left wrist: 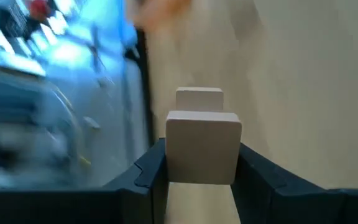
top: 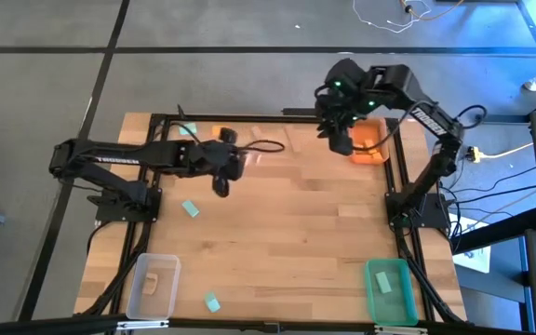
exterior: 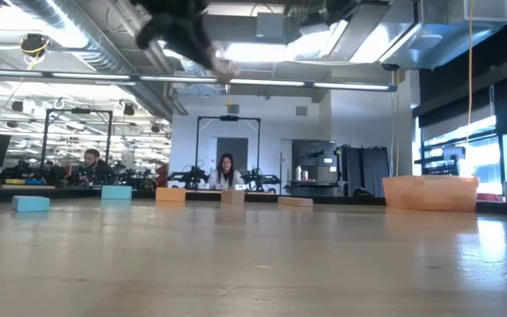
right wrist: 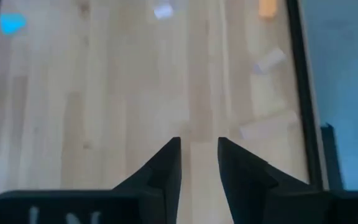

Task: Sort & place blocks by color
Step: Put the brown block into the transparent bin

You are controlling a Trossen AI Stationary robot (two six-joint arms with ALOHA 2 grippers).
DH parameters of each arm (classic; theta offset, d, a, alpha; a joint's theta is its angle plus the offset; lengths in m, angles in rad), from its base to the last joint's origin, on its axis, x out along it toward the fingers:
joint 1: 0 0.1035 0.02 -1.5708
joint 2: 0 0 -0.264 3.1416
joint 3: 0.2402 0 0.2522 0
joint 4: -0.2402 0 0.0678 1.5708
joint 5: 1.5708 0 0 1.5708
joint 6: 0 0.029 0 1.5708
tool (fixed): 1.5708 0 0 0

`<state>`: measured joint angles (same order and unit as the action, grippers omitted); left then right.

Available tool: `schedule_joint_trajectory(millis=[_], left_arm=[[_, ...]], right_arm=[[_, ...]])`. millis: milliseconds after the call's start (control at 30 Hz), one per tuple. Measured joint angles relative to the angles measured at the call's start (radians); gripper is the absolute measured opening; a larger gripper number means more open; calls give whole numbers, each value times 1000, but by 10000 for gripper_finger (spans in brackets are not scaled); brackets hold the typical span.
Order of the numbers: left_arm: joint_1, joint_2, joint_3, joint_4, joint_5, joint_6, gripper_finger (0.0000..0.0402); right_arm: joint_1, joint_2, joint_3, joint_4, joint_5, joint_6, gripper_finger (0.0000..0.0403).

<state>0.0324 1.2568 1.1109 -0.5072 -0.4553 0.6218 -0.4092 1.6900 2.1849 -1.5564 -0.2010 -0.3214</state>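
The robot's left gripper should release the pale wood block in the clear bin (top: 164, 276), next to the pale block lying there.
My left gripper (left wrist: 204, 163) is shut on a pale wood block (left wrist: 204, 140), above the table's middle left (top: 223, 179). A second pale shape (left wrist: 199, 99) shows just beyond the block. My right gripper (right wrist: 199, 146) hangs open with nothing between its fingers, beside the orange bin (top: 372, 141) at the far right. Loose blocks lie flat on the table: teal ones (top: 190, 208) (top: 212, 302) (top: 188, 131), an orange one (top: 221, 133) and pale ones (right wrist: 267, 60). My left gripper pinches the pale wood block by its two opposite side faces (left wrist: 173, 155), one finger on each. The fingers slant downward. The block stands upright between them, lifted well clear of the table, as its end (exterior: 224, 69) shows in the low view.
A clear bin (top: 152, 287) with a pale block in it stands at the near left corner, and a green bin (top: 389, 290) at the near right. A black frame (top: 156, 119) borders the table. The middle of the tabletop is bare wood.
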Motion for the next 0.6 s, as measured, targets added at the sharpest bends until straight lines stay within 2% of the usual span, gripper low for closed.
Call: schedule_joint_trajectory(millis=[67, 267, 400, 467, 600], left_arm=[[-16, -36, 1, -50, 10, -182, 125], [-84, -127, 2, -221, 158, -827, 125], [-160, -167, 2, -341, 239, -1132, 125], [-197, -178, 2, -399, 310, -1247, 125], [-273, -179, 2, -499, 443, -1459, 125]], right_arm=[[-6, -18, 0, -12, 27, -1, 104], [-14, -55, 0, -16, 55, -23, 103], [-14, -77, 0, -17, 40, -85, 103], [-14, -89, 0, -17, -26, -130, 103], [-14, -103, 0, -16, -239, -167, 103]])
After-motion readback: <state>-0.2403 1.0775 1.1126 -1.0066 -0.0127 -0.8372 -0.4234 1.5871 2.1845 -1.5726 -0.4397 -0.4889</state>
